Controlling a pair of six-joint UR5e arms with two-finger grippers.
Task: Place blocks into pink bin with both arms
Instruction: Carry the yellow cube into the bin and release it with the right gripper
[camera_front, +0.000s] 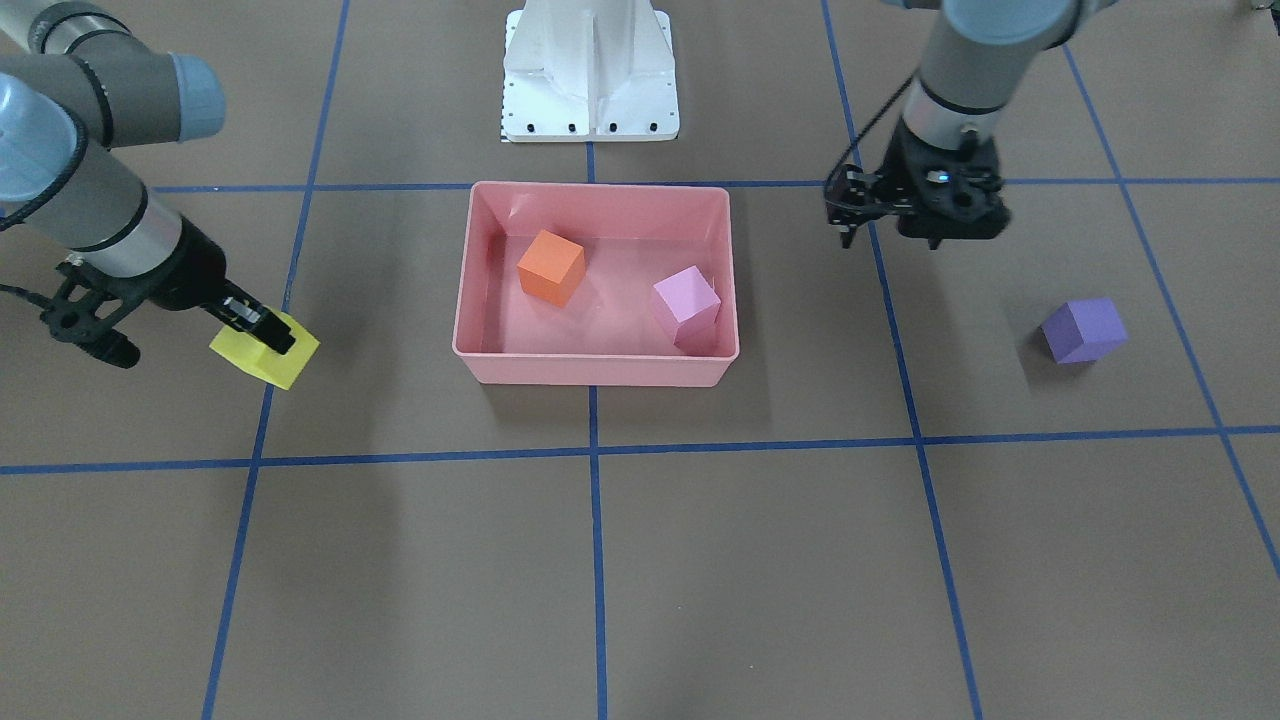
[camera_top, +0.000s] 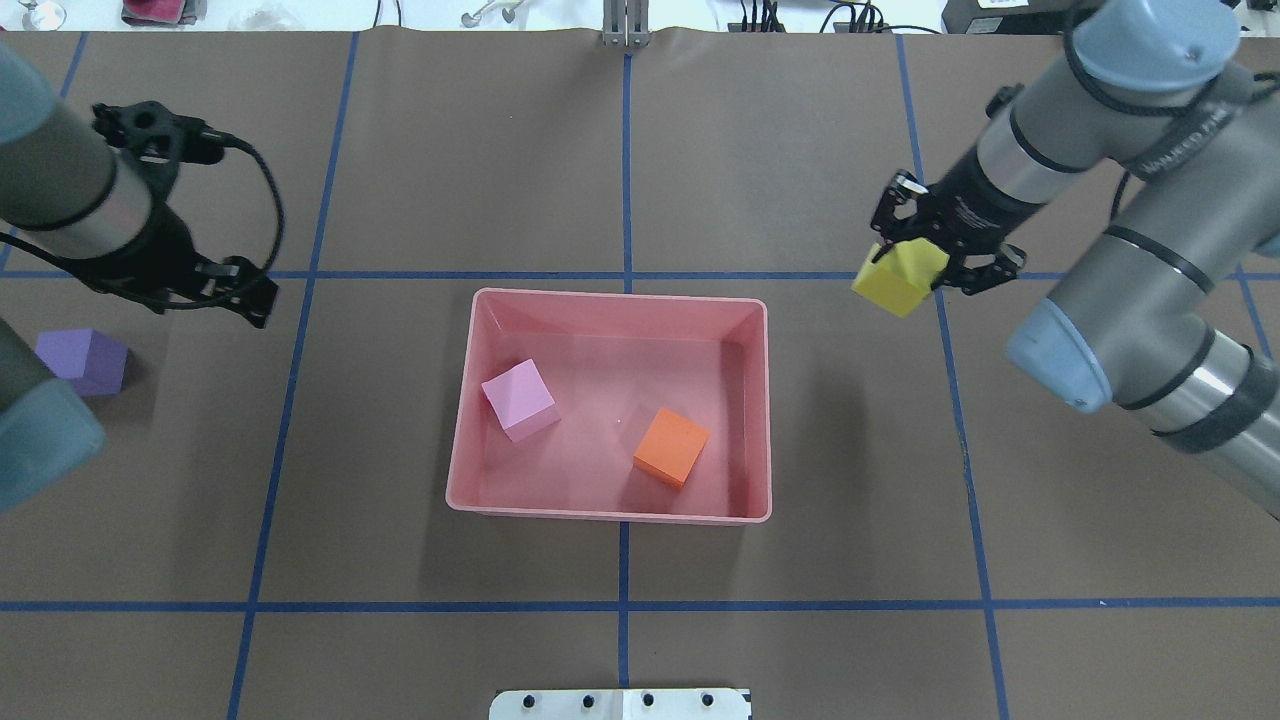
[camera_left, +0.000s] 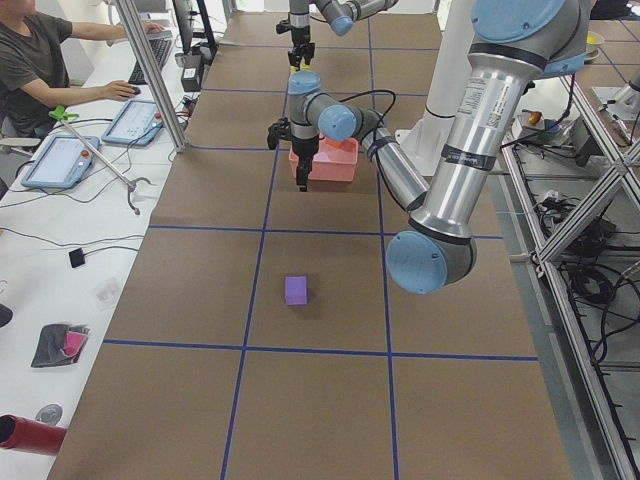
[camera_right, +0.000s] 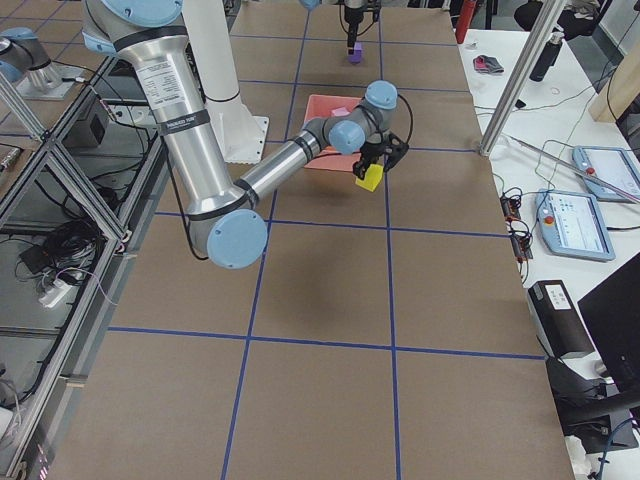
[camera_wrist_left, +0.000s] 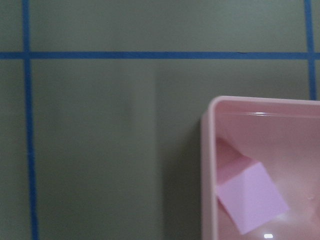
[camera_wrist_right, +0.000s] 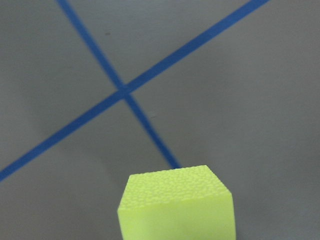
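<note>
Next, my right gripper lets go of the yellow block in the pink bin's empty corner (camera_front: 521, 319) next to the orange block.
The pink bin (camera_top: 620, 293) sits mid-table and holds the orange block (camera_top: 671, 447) and the light pink block (camera_top: 519, 400). My right gripper (camera_top: 905, 270) is shut on the yellow block (camera_top: 897, 278), held low over the table to the right of the bin; it also shows in the front view (camera_front: 265, 348) and the right wrist view (camera_wrist_right: 177, 205). The purple block (camera_top: 82, 361) lies on the table at the far left. My left gripper (camera_top: 240, 292) hangs empty between the bin and the purple block, its fingers apart. The left wrist view shows the bin's corner (camera_wrist_left: 210, 165) and the pink block (camera_wrist_left: 252, 197).
The white pedestal base (camera_front: 590, 70) stands behind the bin on the robot's side. Blue tape lines (camera_top: 625, 606) grid the brown table. An operator (camera_left: 40, 60) sits at a side desk with tablets alongside the table.
</note>
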